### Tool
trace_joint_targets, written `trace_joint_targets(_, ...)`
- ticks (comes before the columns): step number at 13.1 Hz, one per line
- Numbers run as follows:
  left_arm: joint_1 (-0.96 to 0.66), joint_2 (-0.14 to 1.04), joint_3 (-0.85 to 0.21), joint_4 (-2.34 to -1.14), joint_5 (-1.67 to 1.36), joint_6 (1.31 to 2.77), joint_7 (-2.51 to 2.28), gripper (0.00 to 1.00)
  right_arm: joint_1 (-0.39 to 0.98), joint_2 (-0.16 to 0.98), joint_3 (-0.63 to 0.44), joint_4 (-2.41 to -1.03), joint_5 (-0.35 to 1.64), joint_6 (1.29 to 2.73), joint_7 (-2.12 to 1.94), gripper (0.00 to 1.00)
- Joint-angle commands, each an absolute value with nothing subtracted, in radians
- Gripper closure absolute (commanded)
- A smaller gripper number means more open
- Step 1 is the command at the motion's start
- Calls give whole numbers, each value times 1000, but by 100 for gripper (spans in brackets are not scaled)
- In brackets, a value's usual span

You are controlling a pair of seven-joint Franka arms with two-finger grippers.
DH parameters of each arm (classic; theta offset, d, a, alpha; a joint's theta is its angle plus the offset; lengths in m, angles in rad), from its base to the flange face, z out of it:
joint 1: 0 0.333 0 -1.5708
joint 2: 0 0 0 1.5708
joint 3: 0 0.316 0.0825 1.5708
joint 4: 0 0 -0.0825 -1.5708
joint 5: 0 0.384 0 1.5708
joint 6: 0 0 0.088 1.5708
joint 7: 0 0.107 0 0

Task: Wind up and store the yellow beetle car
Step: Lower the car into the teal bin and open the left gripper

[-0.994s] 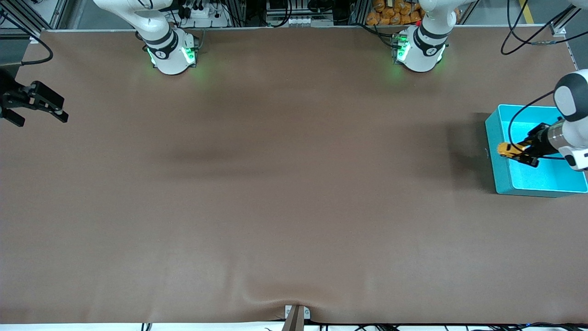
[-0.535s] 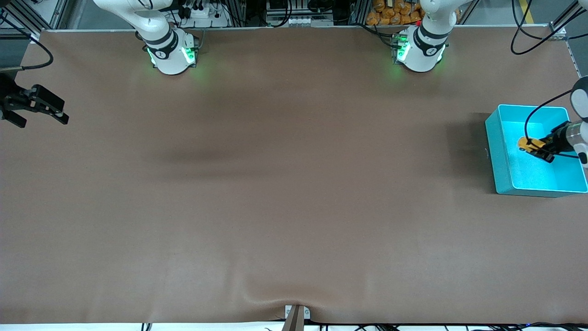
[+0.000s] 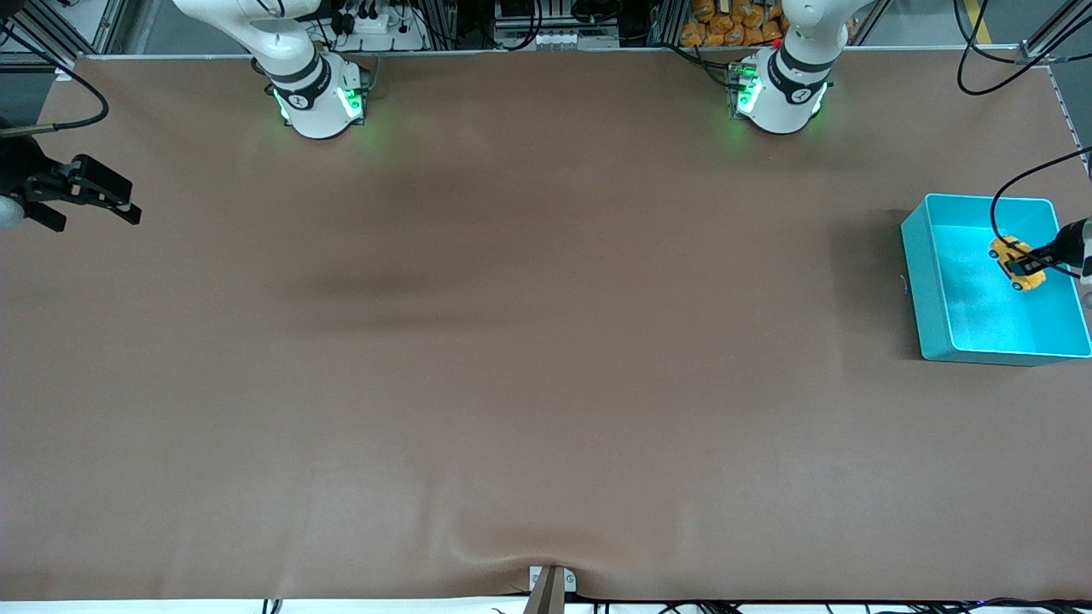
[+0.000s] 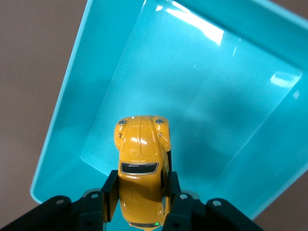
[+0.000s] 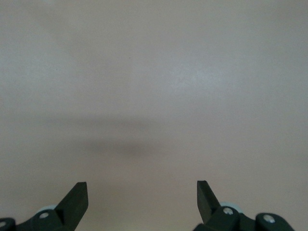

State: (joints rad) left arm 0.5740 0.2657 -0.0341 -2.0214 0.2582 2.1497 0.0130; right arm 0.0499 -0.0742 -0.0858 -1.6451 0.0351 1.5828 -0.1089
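Next, I let go of the yellow beetle car with my left gripper on the turquoise bin's bottom near the bin's side (image 3: 978,290) (image 4: 178,79) facing the open mat.
The yellow beetle car (image 3: 1018,262) (image 4: 142,163), small and rounded with dark windows, hangs over the inside of the turquoise bin (image 3: 928,290) (image 4: 77,96). My left gripper (image 3: 1028,260) (image 4: 141,187) is shut on the car's sides, its two black fingers pressing the body behind the windshield. The car's nose points away from the wrist, over the bin's floor. At the right arm's end of the table, my right gripper (image 3: 119,211) (image 5: 142,195) waits open over the bare brown mat, nothing between its fingers.
The brown mat (image 3: 529,341) covers the whole table. The turquoise bin stands at the left arm's end, close to the table edge. Both arm bases (image 3: 320,98) (image 3: 778,94) stand along the table's back edge. A small bracket (image 3: 550,584) sits at the front edge.
The left gripper has carried the car from above the bin's wall to over the bin's interior, toward the table's end. The right gripper has shifted slightly inward over the mat.
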Motion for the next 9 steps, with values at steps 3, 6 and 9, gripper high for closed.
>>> trace_joint_targets(3, 618, 333, -46, -2011, 278, 2238, 113, 79, 48, -94, -89, -1654, 51, 1569, -106, 0)
trace_joint_targets(6, 614, 334, -52, -2022, 282, 2238, 182, 79, 48, -94, -89, -1655, 51, 1566, -106, 0)
trace_joint_targets(9, 612, 339, -52, -2022, 282, 2240, 299, 79, 48, -95, -89, -1643, 51, 1563, -107, 0)
